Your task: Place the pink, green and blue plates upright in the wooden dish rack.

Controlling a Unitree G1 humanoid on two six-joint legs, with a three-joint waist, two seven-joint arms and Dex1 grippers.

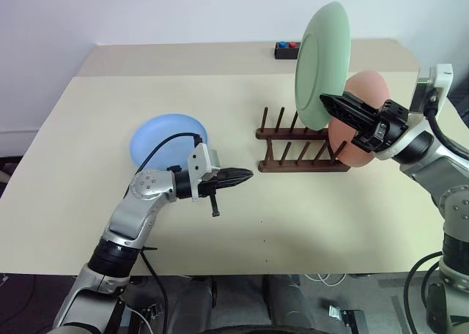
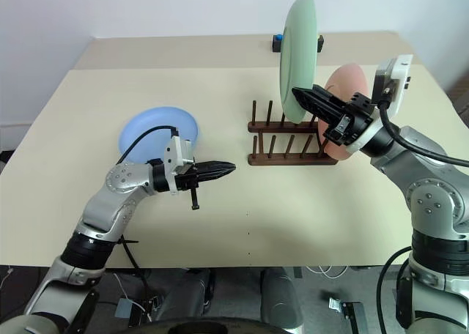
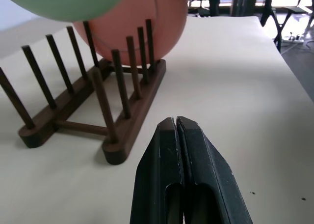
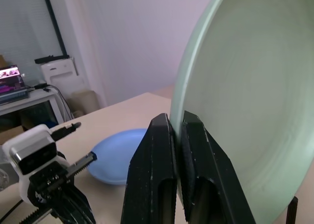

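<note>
Next, my right gripper lets go of the green plate upright between the wooden rack's pegs beside the pink plate [image 1: 318, 158].
My right gripper [image 1: 327, 99] is shut on the lower rim of the green plate [image 1: 323, 64], holding it upright in the air above the wooden dish rack [image 1: 300, 151]. The pink plate [image 1: 360, 136] stands upright in the rack's right end, behind the right arm. On the table to the left lies the blue plate [image 1: 168, 140], flat. In front of it my left gripper [image 1: 248, 175] is shut and empty, pointing toward the rack's near left end. The left wrist view shows the rack [image 3: 98, 111] with the pink plate [image 3: 142, 22] between its pegs.
A black box with coloured buttons [image 1: 287, 50] sits at the far edge of the table [image 1: 308, 224], behind the rack. Open tabletop lies in front of the rack and to the right.
</note>
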